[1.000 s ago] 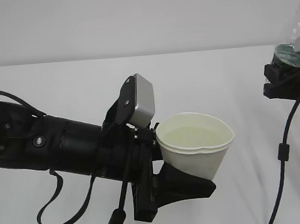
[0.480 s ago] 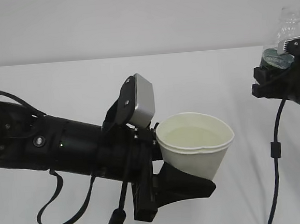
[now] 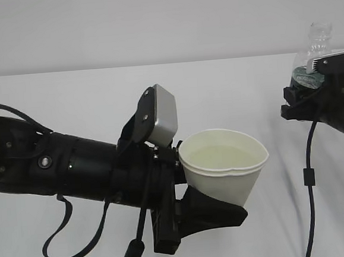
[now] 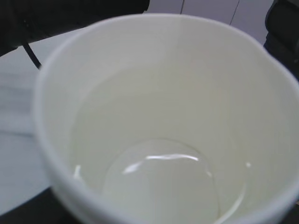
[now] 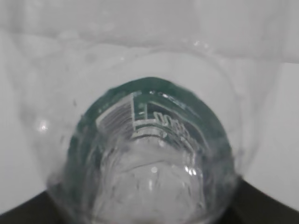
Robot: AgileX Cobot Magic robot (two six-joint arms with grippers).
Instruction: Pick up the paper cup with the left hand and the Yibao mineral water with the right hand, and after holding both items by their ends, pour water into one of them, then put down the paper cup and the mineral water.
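Note:
My right gripper will release the bottle on the white table (image 3: 277, 114) between the paper cup and the wall.
The white paper cup (image 3: 224, 166) sits upright in my left gripper (image 3: 192, 189), whose black jaws are shut on its lower wall. It holds clear water, which shows at its bottom in the left wrist view (image 4: 161, 186). My right gripper (image 3: 304, 103) at the right edge is shut on the Yibao mineral water bottle (image 3: 312, 55). The bottle's clear neck rises above the green label band, to the upper right of the cup and apart from it. In the right wrist view the bottle (image 5: 149, 158) fills the frame, seen along its length, and the dark jaws show at the bottom corners.
The white table (image 3: 98, 104) spreads under both arms, with a white wall behind. A black cable (image 3: 309, 177) hangs from the right arm and a cable loop (image 3: 74, 243) hangs under the left arm.
The right gripper with the bottle has moved left and the bottle has tipped back upward, its neck now showing above the jaws. The left arm and cup have not moved.

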